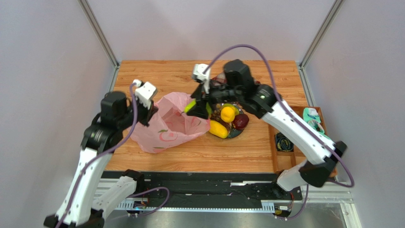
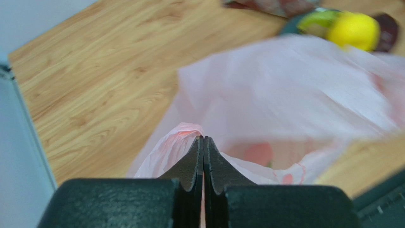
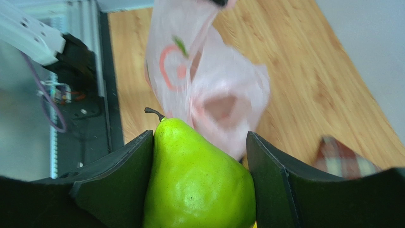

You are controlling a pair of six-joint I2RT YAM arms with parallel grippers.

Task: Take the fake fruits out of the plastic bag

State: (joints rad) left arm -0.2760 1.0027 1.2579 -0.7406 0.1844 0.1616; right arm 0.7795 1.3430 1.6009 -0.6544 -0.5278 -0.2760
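My right gripper needs to let go of the green pear on the dark plate (image 1: 225,123), in between the elongated yellow fruit and the yellow pear.
The pink plastic bag (image 1: 171,126) lies left of centre, its mouth facing right. My left gripper (image 1: 148,110) is shut on the bag's left rim (image 2: 183,135) and holds it up. A pink-red fruit (image 2: 259,153) is printed on the bag. My right gripper (image 1: 199,108) is shut on a green pear (image 3: 197,183) just right of the bag's mouth, at the left edge of the dark plate (image 1: 236,134). On the plate lie a yellow pear (image 1: 227,113), an elongated yellow fruit (image 1: 218,128) and a dark red apple (image 1: 240,121).
A red plaid cloth (image 3: 344,159) lies behind the plate. A wooden tray (image 1: 290,147) at the table's right edge holds a teal (image 1: 313,118) cloth item and a dark (image 1: 284,142) coiled cable. Bare wood lies behind the bag.
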